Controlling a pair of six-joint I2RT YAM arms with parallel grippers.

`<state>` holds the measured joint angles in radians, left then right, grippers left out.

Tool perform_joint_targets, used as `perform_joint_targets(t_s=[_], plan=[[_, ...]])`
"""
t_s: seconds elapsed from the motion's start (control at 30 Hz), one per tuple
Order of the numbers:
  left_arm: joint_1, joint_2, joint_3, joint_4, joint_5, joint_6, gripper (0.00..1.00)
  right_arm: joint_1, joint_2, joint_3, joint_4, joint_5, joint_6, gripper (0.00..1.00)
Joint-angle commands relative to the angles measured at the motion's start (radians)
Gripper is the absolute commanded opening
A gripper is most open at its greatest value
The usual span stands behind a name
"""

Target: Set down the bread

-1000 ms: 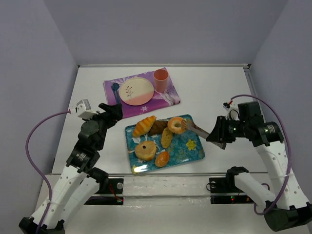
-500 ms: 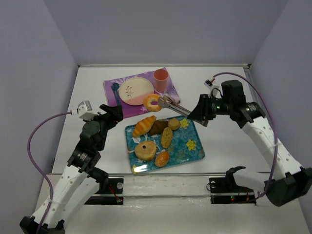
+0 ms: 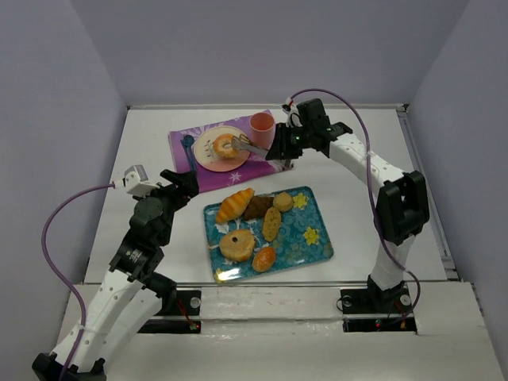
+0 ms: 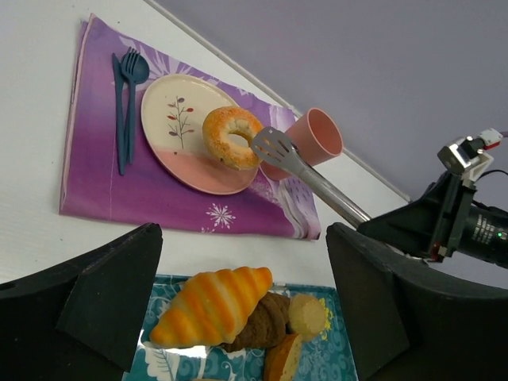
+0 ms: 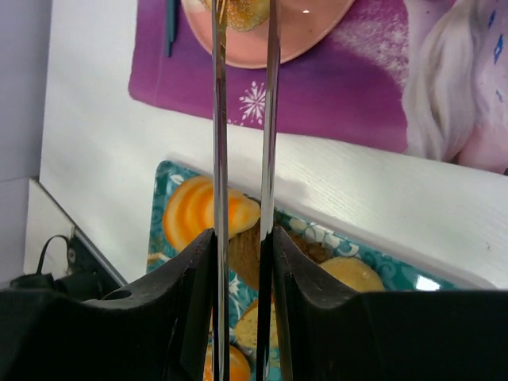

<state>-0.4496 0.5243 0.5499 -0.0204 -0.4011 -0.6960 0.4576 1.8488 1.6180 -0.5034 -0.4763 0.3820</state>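
Note:
The metal tongs will go down from my right gripper onto the bare white table [image 3: 359, 194] beside the yellow-flowered side of the teal tray.
The bread [image 3: 225, 146], a glossy golden ring, is tilted over the pink and cream plate [image 3: 208, 159], pinched between the tips of metal tongs [image 3: 255, 148]. Whether it touches the plate I cannot tell. My right gripper [image 3: 279, 151] is shut on the tongs' handles, reaching in from the right beside the pink cup [image 3: 263, 127]. In the right wrist view the two tong arms [image 5: 220, 119] run up between my fingers to the bread [image 5: 242, 12]. My left gripper [image 3: 186, 182] is open and holds nothing, just left of the tray; its view shows the bread [image 4: 232, 136] on the tongs [image 4: 309, 175].
The plate sits on a purple placemat [image 3: 238, 171] with a blue fork and spoon [image 4: 127, 95]. A teal patterned tray [image 3: 313, 238] holds a croissant [image 3: 235, 204], a sugar-dusted doughnut [image 3: 237, 244] and several other pastries. Walls close in on the table's left, back and right.
My right arm swung from over the tray to the back left, carrying the bread in the tongs to the plate. The left arm has not moved.

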Motion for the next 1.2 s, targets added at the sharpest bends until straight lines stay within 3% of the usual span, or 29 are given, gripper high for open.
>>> perform_joint_targets(t_s=[0.0,0.1,0.23,0.63,0.8,0.97,1.17], plan=[[0.008,-0.012,0.008,0.023,-0.03,0.007,0.96,-0.002,0.068,0.123,0.066,0.039,0.02,0.08],[0.006,-0.01,0.016,0.022,-0.03,0.01,0.96,-0.002,0.115,0.152,0.057,0.019,0.031,0.14],[0.006,-0.02,0.015,0.022,-0.03,0.009,0.97,-0.002,0.139,0.184,0.023,0.019,0.031,0.3],[0.006,-0.026,0.021,0.022,-0.021,0.009,0.99,-0.002,0.101,0.221,-0.044,0.074,0.008,0.51],[0.006,-0.037,0.022,0.022,-0.022,0.009,0.99,-0.002,0.096,0.233,-0.066,0.07,-0.002,0.51],[0.006,-0.038,0.025,0.022,-0.021,0.009,0.99,-0.002,0.04,0.203,-0.069,0.059,-0.015,0.44],[0.006,-0.037,0.025,0.022,-0.016,0.007,0.99,-0.002,-0.13,0.051,-0.067,0.071,-0.031,0.44]])
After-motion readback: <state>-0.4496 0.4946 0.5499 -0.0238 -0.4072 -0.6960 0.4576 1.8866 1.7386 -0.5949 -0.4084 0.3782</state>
